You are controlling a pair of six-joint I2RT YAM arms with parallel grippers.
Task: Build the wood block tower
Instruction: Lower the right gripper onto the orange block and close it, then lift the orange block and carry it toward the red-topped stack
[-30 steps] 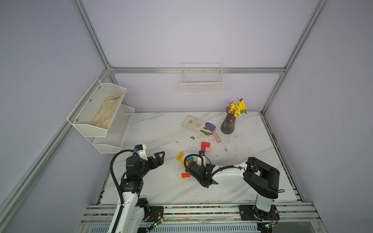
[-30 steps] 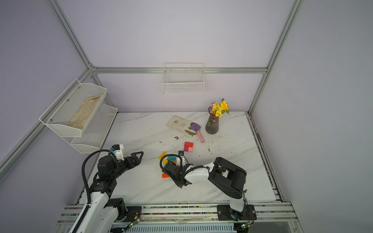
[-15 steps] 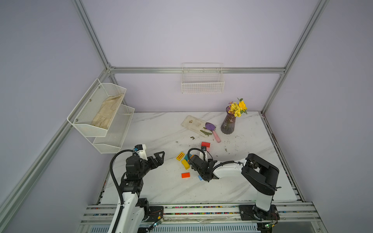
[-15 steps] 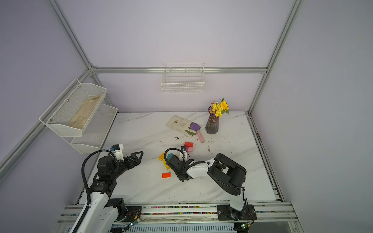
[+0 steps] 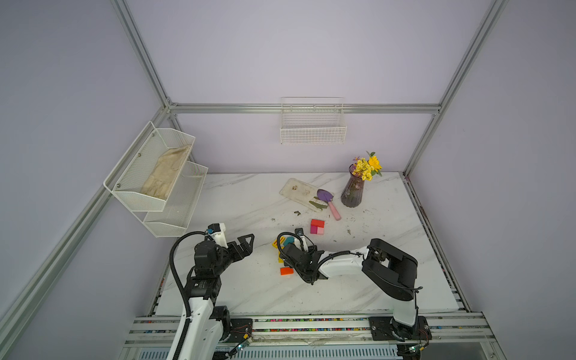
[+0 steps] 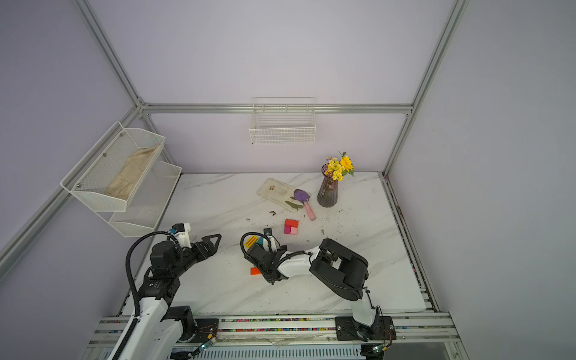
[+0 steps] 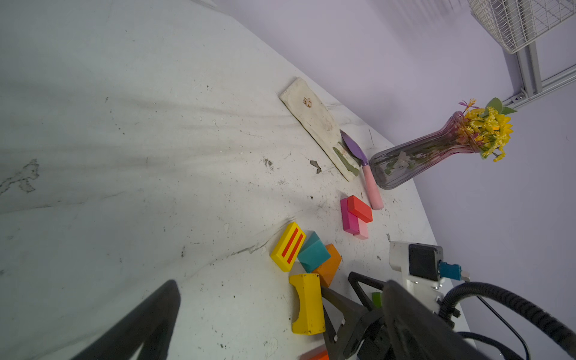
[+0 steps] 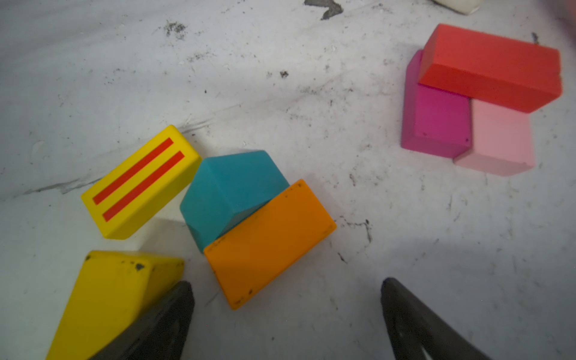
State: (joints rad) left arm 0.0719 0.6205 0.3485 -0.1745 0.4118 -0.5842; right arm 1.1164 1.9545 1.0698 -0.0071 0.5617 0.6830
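Observation:
The teal block touches the orange block's long side, so my right gripper needs to grab the orange block by its short ends (image 8: pixel 320 205) before carrying it to the stack.
Red block (image 8: pixel 489 67) lies across a magenta block (image 8: pixel 436 121) and a pink block (image 8: pixel 498 140), a low stack (image 5: pixel 317 226) mid-table. Nearer lie a yellow striped block (image 8: pixel 140 182), the teal house-shaped block (image 8: pixel 232 193), an orange block (image 8: pixel 269 243) leaning on it, and a yellow arched block (image 8: pixel 106 299). My right gripper (image 8: pixel 285 288) is open just short of the orange block, one finger beside the yellow arch. An orange-red block (image 5: pixel 286 271) lies by the right wrist. My left gripper (image 5: pixel 246 244) hovers open and empty, left of the cluster.
A purple vase with yellow flowers (image 5: pixel 353 193), a purple trowel (image 5: pixel 327 201) and a dirty white mat (image 5: pixel 299 191) sit at the back. Wire shelves (image 5: pixel 156 180) hang at the left and a wire basket (image 5: pixel 313 124) on the back wall. Dirt specks dot the marble top.
My right gripper's jaws have spread wider, and the arm has shifted left from near the red-pink stack to the yellow, teal and orange cluster. The left arm has not moved.

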